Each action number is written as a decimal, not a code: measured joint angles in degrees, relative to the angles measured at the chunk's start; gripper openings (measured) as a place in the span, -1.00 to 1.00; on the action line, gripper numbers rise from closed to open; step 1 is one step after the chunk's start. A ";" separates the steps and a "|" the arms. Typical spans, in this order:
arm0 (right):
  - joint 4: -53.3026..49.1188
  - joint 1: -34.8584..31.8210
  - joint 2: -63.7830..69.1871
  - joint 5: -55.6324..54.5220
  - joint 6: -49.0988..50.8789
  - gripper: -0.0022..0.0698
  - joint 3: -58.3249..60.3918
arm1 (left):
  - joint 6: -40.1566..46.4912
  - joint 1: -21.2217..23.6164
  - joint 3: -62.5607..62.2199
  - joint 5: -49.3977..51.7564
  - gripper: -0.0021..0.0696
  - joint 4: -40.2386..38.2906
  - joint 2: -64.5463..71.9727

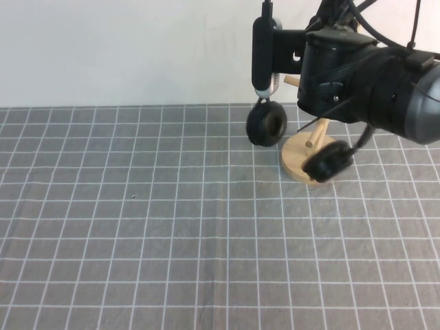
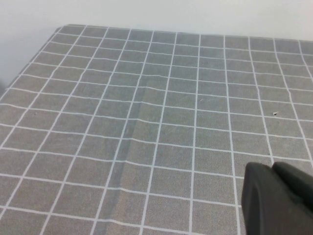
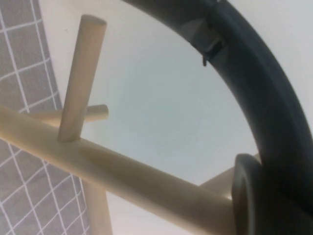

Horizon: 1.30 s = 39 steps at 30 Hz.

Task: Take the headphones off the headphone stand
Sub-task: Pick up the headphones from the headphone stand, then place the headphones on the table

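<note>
Next, I let go of the black headphones with my right gripper on the bare grey cloth (image 1: 242, 273) well in front of the headphone stand.
The black headphones hang at the back right of the high view. One ear cup (image 1: 267, 124) dangles above the cloth and the other (image 1: 328, 163) is low over the stand's round base (image 1: 297, 157). The light wooden headphone stand is mostly hidden behind my right arm (image 1: 364, 82). In the right wrist view its slanted pole (image 3: 122, 171) and a peg (image 3: 80, 78) pass under the arched headband (image 3: 274, 98), which is clear of the pegs. My right gripper (image 3: 274, 196) is shut on the headband. My left gripper (image 2: 276, 196) is shut and empty above the bare cloth, seen only in its wrist view.
A grey cloth with a white grid (image 1: 137, 227) covers the table, and a white wall (image 1: 124, 48) stands behind it. Short pegs (image 1: 317, 134) stick out of the stand near the ear cups.
</note>
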 joint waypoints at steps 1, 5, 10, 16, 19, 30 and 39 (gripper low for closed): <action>-0.26 0.00 -0.23 0.46 0.54 -0.96 0.00 | 0.00 0.00 0.00 0.00 -0.95 0.00 0.00; 0.12 0.44 -1.80 1.50 2.17 -0.96 0.00 | 0.00 0.00 0.00 0.00 -0.95 0.00 0.00; -0.68 3.44 -5.86 5.44 2.17 -0.96 0.00 | 0.00 0.00 0.00 0.00 -0.95 0.00 0.00; -0.80 8.46 -11.78 7.33 0.97 -0.96 0.00 | 0.00 0.00 0.00 0.00 -0.95 0.00 0.00; -0.80 11.76 -14.29 12.95 -0.12 -0.96 0.00 | 0.00 0.00 0.00 0.00 -0.95 0.00 0.00; 38.44 19.74 -15.93 17.65 2.89 -0.96 0.00 | 0.00 0.00 0.00 0.00 -0.95 0.00 0.00; 48.59 9.95 -0.95 9.26 4.00 -0.96 0.11 | 0.00 0.00 0.00 0.00 -0.95 0.00 0.00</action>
